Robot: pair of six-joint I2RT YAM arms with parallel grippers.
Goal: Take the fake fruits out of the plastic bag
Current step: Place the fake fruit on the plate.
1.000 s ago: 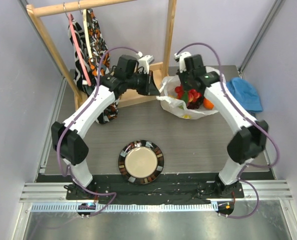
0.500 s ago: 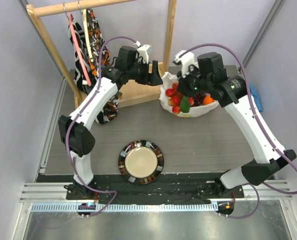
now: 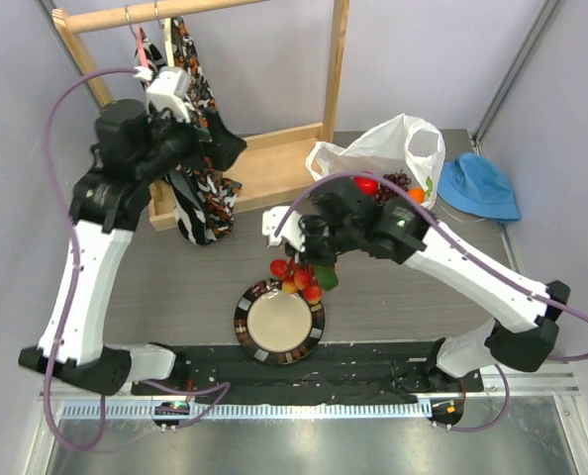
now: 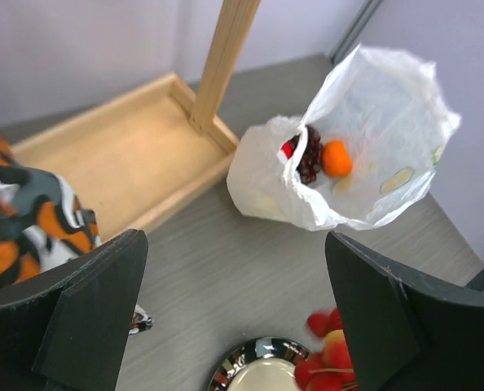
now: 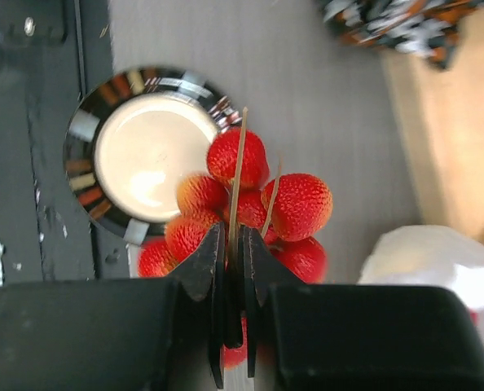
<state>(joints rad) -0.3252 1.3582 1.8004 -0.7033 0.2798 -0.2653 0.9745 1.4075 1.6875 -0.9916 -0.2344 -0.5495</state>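
The plastic bag's rim (image 3: pixel 342 173) (image 4: pixel 289 171) on the side beside the wooden rack is the next place that my left gripper will move to and close on.
The plastic bag (image 3: pixel 398 143) lies open at the back right, also in the left wrist view (image 4: pixel 372 122). Inside it show a red apple (image 3: pixel 366 185), a dark grape bunch (image 3: pixel 397 182) and an orange (image 3: pixel 416 195). My right gripper (image 3: pixel 299 252) is shut on the thin stems of the red berry cluster (image 3: pixel 296 279), which hangs over the far rim of the plate (image 3: pixel 243 319). The right wrist view shows the jaws (image 5: pixel 234 236) pinching the stems, with the berries (image 5: pixel 295 204) beyond them. My left gripper (image 3: pixel 220 158) is raised at the back left, open and empty (image 4: pixel 234 236).
A wooden rack with a tray base (image 3: pixel 274 163) stands at the back, with patterned cloth (image 3: pixel 200 198) hanging from it near my left gripper. A blue hat (image 3: pixel 480 186) lies right of the bag. The black mounting strip (image 3: pixel 373 356) runs along the near edge.
My right gripper has carried the berry cluster out of the bag to above the plate's rim. My left gripper has opened, let go of the bag and pulled back up to the left.
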